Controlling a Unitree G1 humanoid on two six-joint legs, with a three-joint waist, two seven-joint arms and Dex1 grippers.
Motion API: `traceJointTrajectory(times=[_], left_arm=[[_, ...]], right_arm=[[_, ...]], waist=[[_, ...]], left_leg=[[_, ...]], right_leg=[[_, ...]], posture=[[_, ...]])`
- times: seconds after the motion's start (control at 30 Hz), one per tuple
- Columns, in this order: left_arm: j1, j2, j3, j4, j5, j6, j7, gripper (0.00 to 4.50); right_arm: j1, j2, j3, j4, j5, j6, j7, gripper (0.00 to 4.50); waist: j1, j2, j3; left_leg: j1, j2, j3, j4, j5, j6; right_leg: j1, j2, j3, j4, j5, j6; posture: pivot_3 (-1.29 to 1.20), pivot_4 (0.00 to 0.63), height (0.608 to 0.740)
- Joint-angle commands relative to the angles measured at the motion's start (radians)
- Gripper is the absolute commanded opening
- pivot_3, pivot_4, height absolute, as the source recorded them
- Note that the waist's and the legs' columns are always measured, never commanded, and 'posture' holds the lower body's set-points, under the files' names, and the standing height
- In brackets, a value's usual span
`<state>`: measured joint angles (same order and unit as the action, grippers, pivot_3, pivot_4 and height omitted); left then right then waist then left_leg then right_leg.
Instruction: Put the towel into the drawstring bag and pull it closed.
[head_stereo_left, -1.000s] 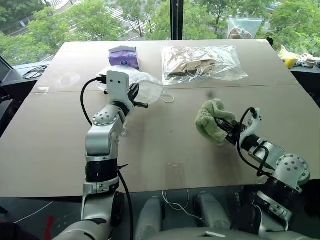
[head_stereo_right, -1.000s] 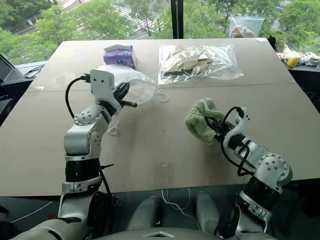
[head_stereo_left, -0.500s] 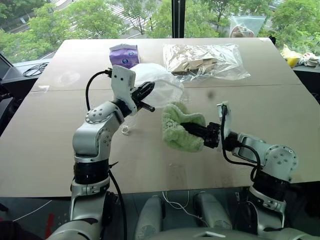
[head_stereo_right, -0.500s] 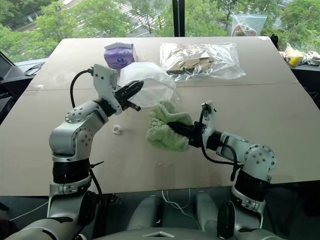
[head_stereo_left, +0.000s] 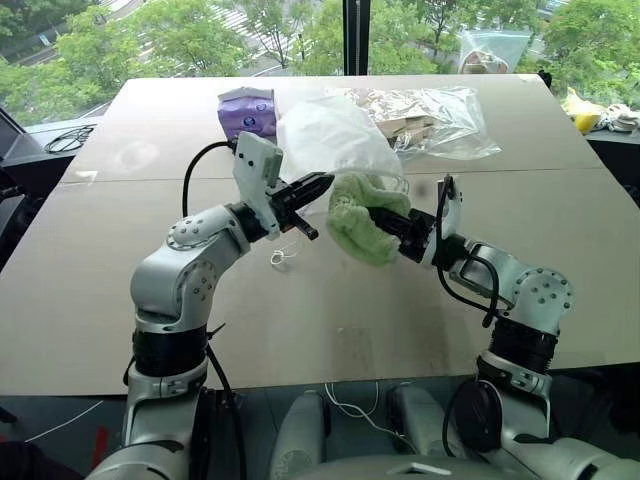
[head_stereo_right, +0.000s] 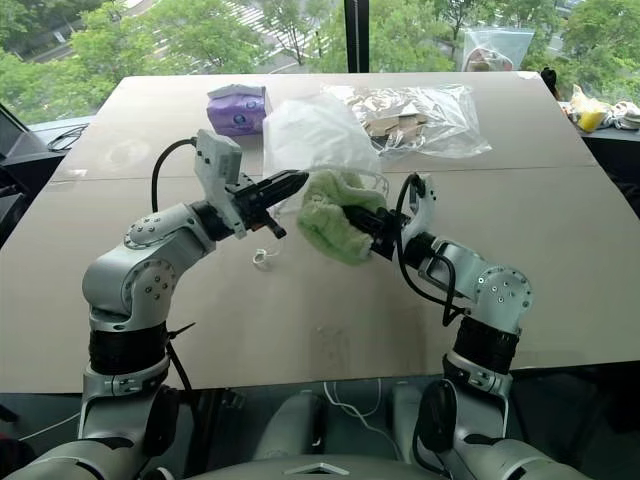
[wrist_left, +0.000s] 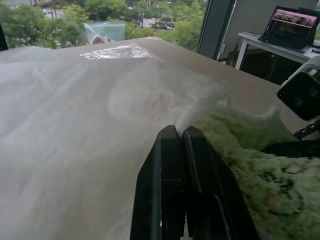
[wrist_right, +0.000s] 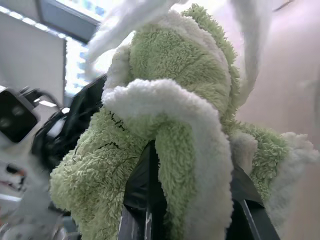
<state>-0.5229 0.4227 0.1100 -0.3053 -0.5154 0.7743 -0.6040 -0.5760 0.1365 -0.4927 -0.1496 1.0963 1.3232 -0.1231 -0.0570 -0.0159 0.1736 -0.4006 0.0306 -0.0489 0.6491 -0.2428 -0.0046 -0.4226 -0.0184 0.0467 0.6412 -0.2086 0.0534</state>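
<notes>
The robot's right gripper needs to release the green towel, now held against the bag's lower edge, just inside the near opening of the white drawstring bag (head_stereo_left: 381, 202).
The translucent white drawstring bag (head_stereo_left: 333, 128) hangs lifted off the table. My left gripper (head_stereo_left: 320, 183) is shut on its lower edge, fingers (wrist_left: 172, 150) pressed together on the thin fabric. A cord loop (head_stereo_left: 280, 256) dangles below onto the table. The fluffy green towel (head_stereo_left: 363, 214) is held in the air right against the bag's lower edge, beside the left fingertips. My right gripper (head_stereo_left: 380, 216) is shut on the towel from the right, its fingers (wrist_right: 145, 200) buried in the pile. I cannot tell whether any of the towel is inside the bag.
A purple packet (head_stereo_left: 247, 108) lies behind the bag. A clear bag with brown cardboard pieces (head_stereo_left: 440, 118) lies at the back right, and another clear bag (head_stereo_left: 490, 50) stands at the far edge. The table's (head_stereo_left: 120, 290) near half is bare.
The left gripper has lifted the bag up and rightward. The right gripper has carried the towel left and up from the table's right side to the bag.
</notes>
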Motion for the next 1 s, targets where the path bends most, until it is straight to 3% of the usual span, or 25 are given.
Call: traceJointTrajectory(times=[0.03, 0.27, 0.4, 0.47, 0.53, 0.67, 0.77, 0.83, 0.87, 0.93, 1.0], left_arm=[[-0.015, -0.034, -0.021, -0.066, -0.037, 0.004, 0.027, 0.00], [-0.017, -0.092, -0.056, -0.088, -0.056, 0.025, 0.085, 0.00], [-0.021, -0.106, -0.068, -0.089, -0.067, 0.030, 0.096, 0.00], [-0.024, -0.110, -0.071, -0.086, -0.066, 0.028, 0.100, 0.00], [-0.027, -0.114, -0.072, -0.081, -0.068, 0.028, 0.103, 0.00], [-0.028, -0.121, -0.080, -0.082, -0.074, 0.027, 0.116, 0.00], [-0.033, -0.130, -0.083, -0.078, -0.077, 0.027, 0.122, 0.00], [-0.037, -0.139, -0.083, -0.073, -0.081, 0.029, 0.131, 0.00], [-0.039, -0.146, -0.085, -0.072, -0.084, 0.030, 0.136, 0.00], [-0.042, -0.163, -0.086, -0.069, -0.091, 0.033, 0.147, 0.00], [-0.045, -0.183, -0.084, -0.069, -0.099, 0.040, 0.164, 0.00]], right_arm=[[-0.070, 0.076, -0.025, -0.002, 0.056, -0.123, -0.127, 0.00], [-0.042, 0.053, 0.170, -0.040, -0.046, -0.308, -0.099, 0.00], [-0.008, 0.006, 0.292, -0.091, -0.028, -0.274, -0.006, 0.00], [-0.021, 0.021, 0.279, -0.089, -0.070, -0.378, 0.007, 0.00], [-0.063, 0.069, 0.198, -0.034, -0.083, -0.510, -0.072, 0.00], [-0.023, 0.021, 0.324, -0.076, -0.115, -0.506, 0.039, 0.00], [-0.055, 0.120, 0.214, 0.008, -0.060, -0.624, -0.094, 0.00], [-0.029, 0.028, 0.356, -0.040, -0.096, -0.556, 0.032, 0.00], [-0.030, 0.046, 0.349, -0.032, -0.100, -0.586, 0.019, 0.00], [-0.067, 0.134, 0.222, 0.053, -0.024, -0.688, -0.141, 0.00], [-0.048, -0.002, 0.374, 0.011, -0.103, -0.615, 0.013, 0.00]], waist=[[0.000, 0.000, 0.000], [-0.012, 0.001, 0.002], [-0.011, 0.001, 0.002], [-0.010, 0.001, 0.002], [-0.002, 0.001, 0.002], [0.003, 0.001, 0.003], [0.001, 0.001, 0.003], [0.005, 0.001, 0.004], [-0.001, 0.002, 0.005], [-0.002, 0.002, 0.005], [0.004, 0.002, 0.005]], left_leg=[[0.000, 0.000, 0.000, 0.000, 0.000, 0.000], [0.001, 0.000, 0.001, -0.001, 0.000, 0.000], [0.000, 0.001, 0.001, -0.001, 0.000, 0.000], [0.000, 0.001, 0.001, -0.001, 0.000, 0.000], [0.000, 0.001, 0.001, -0.001, 0.000, 0.000], [0.000, 0.000, 0.002, 0.000, 0.000, 0.000], [0.001, 0.001, 0.002, -0.001, 0.000, 0.000], [0.000, 0.001, 0.002, -0.001, 0.000, 0.000], [-0.001, 0.001, 0.002, -0.001, 0.000, 0.000], [-0.001, 0.001, 0.006, -0.002, 0.000, 0.000], [-0.001, 0.001, 0.005, -0.001, 0.000, 0.000]], right_leg=[[0.000, 0.000, 0.000, 0.000, 0.000, 0.000], [-0.001, 0.001, 0.001, 0.000, 0.000, 0.000], [-0.001, 0.001, 0.001, 0.000, 0.000, 0.000], [-0.001, 0.001, 0.001, 0.000, 0.000, 0.000], [-0.001, 0.001, 0.001, 0.000, 0.000, 0.000], [-0.001, 0.001, 0.002, -0.001, 0.000, 0.000], [-0.001, 0.001, 0.003, 0.000, 0.000, 0.000], [-0.001, 0.001, 0.002, 0.000, 0.000, 0.000], [-0.003, 0.001, 0.003, 0.000, 0.000, 0.000], [-0.005, 0.001, 0.006, 0.001, 0.000, 0.000], [-0.004, 0.001, 0.006, 0.001, 0.001, -0.001]], posture=[[0.00, 0.150, 0.740], [0.00, 0.150, 0.740], [0.00, 0.150, 0.740], [0.00, 0.150, 0.740], [0.00, 0.150, 0.740], [0.00, 0.150, 0.740], [0.00, 0.150, 0.740], [0.00, 0.150, 0.740], [0.00, 0.150, 0.740], [0.00, 0.150, 0.740], [0.00, 0.150, 0.740]])
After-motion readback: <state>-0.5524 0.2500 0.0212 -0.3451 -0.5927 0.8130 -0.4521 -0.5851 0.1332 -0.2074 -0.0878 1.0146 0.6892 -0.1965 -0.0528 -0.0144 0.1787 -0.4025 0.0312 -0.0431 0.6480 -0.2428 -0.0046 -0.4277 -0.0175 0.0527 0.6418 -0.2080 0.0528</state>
